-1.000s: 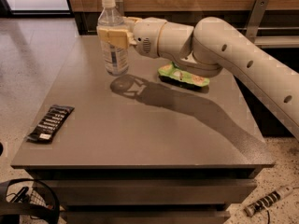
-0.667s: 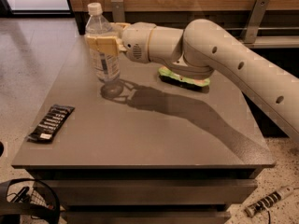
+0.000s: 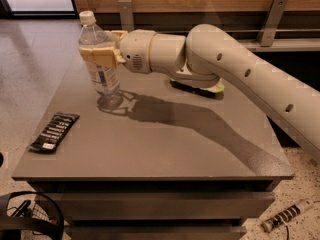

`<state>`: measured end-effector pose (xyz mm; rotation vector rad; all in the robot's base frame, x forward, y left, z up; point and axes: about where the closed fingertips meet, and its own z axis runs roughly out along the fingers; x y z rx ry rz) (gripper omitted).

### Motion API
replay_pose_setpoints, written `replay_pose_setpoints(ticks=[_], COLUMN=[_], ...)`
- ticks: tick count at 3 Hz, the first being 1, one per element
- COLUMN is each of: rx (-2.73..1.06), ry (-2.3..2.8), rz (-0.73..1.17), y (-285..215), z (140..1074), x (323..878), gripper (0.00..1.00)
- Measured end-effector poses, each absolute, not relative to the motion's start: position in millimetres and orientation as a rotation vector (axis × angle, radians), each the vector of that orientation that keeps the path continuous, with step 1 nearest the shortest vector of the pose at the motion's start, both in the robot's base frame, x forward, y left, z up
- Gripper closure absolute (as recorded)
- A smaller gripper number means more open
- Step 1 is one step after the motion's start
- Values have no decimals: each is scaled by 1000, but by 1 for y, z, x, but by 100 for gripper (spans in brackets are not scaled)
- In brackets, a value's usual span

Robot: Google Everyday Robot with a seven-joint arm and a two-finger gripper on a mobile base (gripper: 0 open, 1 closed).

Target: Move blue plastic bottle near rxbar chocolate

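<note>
I have a spot for the clear plastic bottle beside the rxbar chocolate's far end. Next, my gripper releases the bottle there on the grey table (image 3: pixel 91 122).
The plastic bottle (image 3: pixel 100 59) is clear with a white cap and a pale label. It stands upright, held a little above the grey table (image 3: pixel 165 139) at its far left. My gripper (image 3: pixel 101 55) is shut on the bottle around its upper body, the arm reaching in from the right. The rxbar chocolate (image 3: pixel 54 132), a flat black wrapper with white lettering, lies near the table's front left corner, below and left of the bottle.
A green chip bag (image 3: pixel 202 87) lies at the back of the table, mostly hidden behind my arm. A wooden wall with metal brackets runs behind. A cable lies on the floor at the lower right (image 3: pixel 282 218).
My gripper has carried the bottle to the left and toward the front of the table, closer to the black wrapper.
</note>
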<state>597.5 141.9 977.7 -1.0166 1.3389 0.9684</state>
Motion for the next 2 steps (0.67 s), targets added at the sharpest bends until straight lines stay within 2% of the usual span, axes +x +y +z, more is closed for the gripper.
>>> replay_pose_setpoints(ticks=[2], rx=[-953], ry=[1360], rz=[982], y=[161], z=[965], x=[565], gripper=[100])
